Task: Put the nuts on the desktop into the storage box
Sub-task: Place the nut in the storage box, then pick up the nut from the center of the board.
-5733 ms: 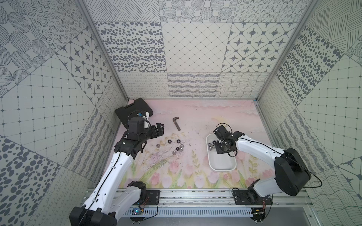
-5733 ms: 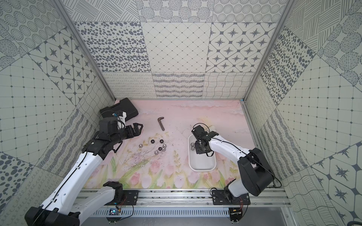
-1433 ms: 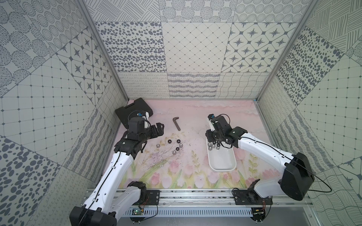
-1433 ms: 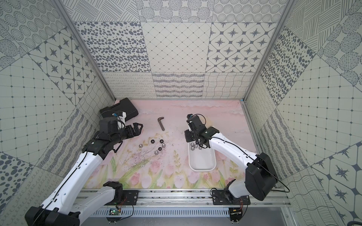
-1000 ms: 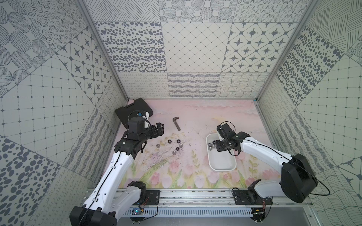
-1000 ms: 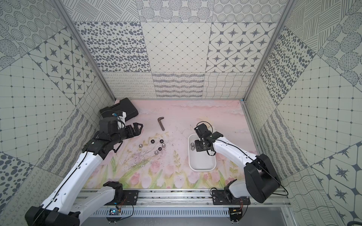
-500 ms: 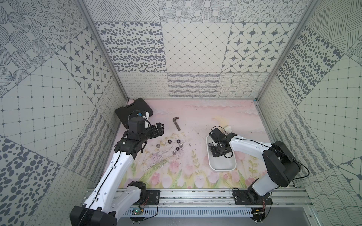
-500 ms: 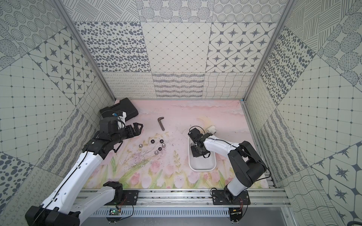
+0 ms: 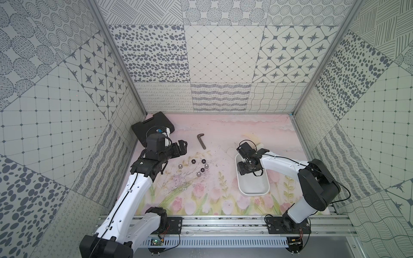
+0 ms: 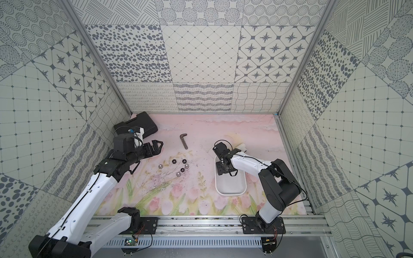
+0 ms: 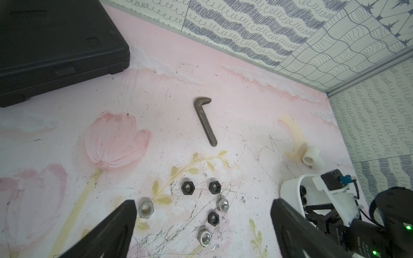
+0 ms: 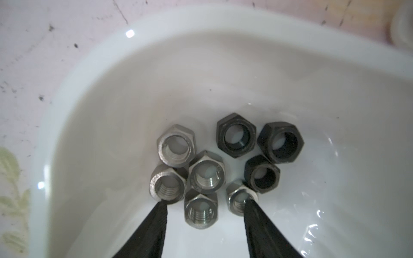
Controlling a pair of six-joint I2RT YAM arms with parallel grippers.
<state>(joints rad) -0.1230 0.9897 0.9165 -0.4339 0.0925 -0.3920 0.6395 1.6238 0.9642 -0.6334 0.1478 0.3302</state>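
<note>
The sides of the silver nut (image 9: 206,166) lying nearest the storage box on the desktop, beside the black nuts, will be gripped by my right gripper.
Several nuts (image 9: 198,166), black and silver, lie scattered on the pink tulip desktop (image 9: 214,134); the left wrist view shows them too (image 11: 213,218). My left gripper (image 9: 180,147) hovers open just behind them, nothing between its fingers (image 11: 202,203). The white storage box (image 9: 253,185) sits to the right. My right gripper (image 9: 244,170) points down into its far end. In the right wrist view it (image 12: 205,203) stands open over several nuts in the storage box (image 12: 89,67), with a silver nut (image 12: 201,212) lying loose between the fingertips.
A dark L-shaped pipe-wrench jaw (image 9: 201,141) lies behind the loose nuts. A black tool case (image 9: 154,125) fills the back left corner. A white pipe elbow (image 11: 311,157) rests just behind the storage box. Patterned walls close in three sides.
My right gripper was shut a second ago and has now opened low inside the storage box, with a silver nut lying free between its fingertips. The left arm has not moved.
</note>
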